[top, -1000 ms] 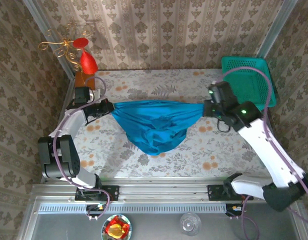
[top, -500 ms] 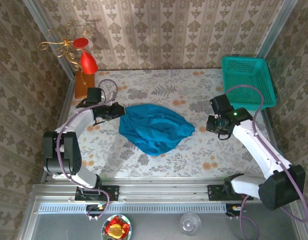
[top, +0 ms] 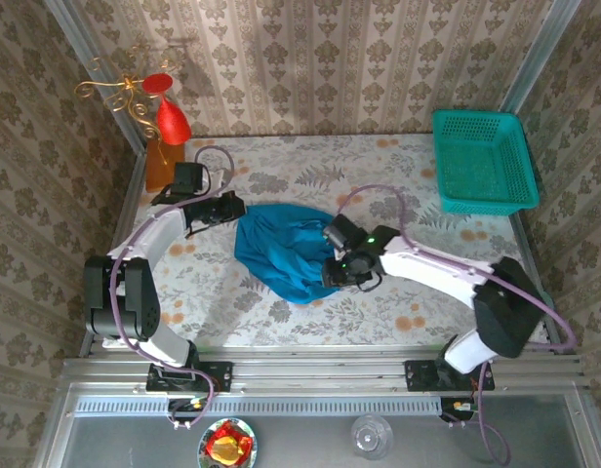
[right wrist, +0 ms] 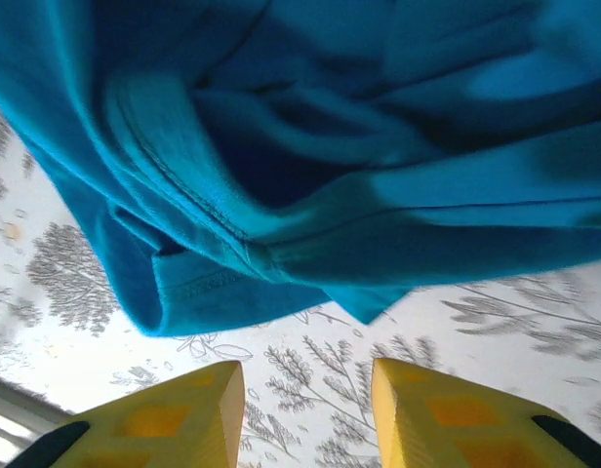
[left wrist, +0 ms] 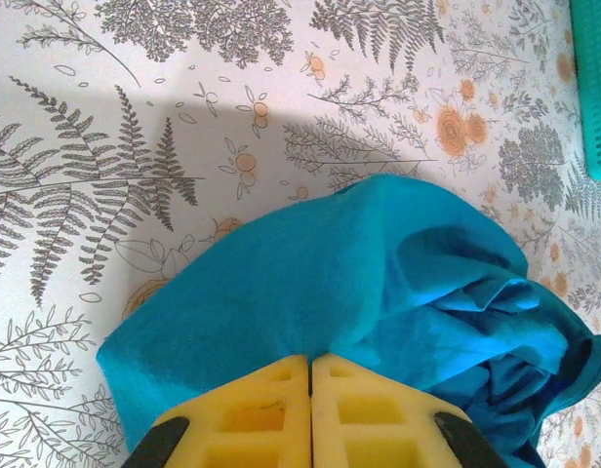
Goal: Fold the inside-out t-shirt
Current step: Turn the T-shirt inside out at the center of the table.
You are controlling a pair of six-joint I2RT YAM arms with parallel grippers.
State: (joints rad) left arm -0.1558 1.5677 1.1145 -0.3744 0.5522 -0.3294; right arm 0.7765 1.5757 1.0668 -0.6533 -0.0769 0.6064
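My left gripper needs to lift and carry outward the fold of cloth at the far edge of the teal-blue t-shirt heap [top: 310, 206] [left wrist: 442, 200]; it's too early to let go.
The teal-blue t-shirt [top: 284, 253] lies bunched in a heap on the flowered table, mid-left. My left gripper [top: 234, 209] sits at the heap's upper left corner. In the left wrist view its yellow fingers [left wrist: 271, 409] are pressed together, and the t-shirt [left wrist: 359, 253] puckers into their tips. My right gripper [top: 337, 267] is at the heap's right edge. In the right wrist view it [right wrist: 308, 380] stands open over bare table, with a hemmed fold of the t-shirt [right wrist: 310, 146] hanging just ahead of the fingertips [right wrist: 198, 409].
A green mesh basket [top: 481, 161] stands at the back right corner; its edge shows as the basket [left wrist: 595, 88] in the left wrist view. A red wine glass on a gold wire stand [top: 170, 119] occupies the back left corner. Walls close three sides.
A second ago the t-shirt hung stretched between both grippers. The right gripper let go, opened and swung left to the heap's right edge. The shirt collapsed onto the table; the left gripper edged right.
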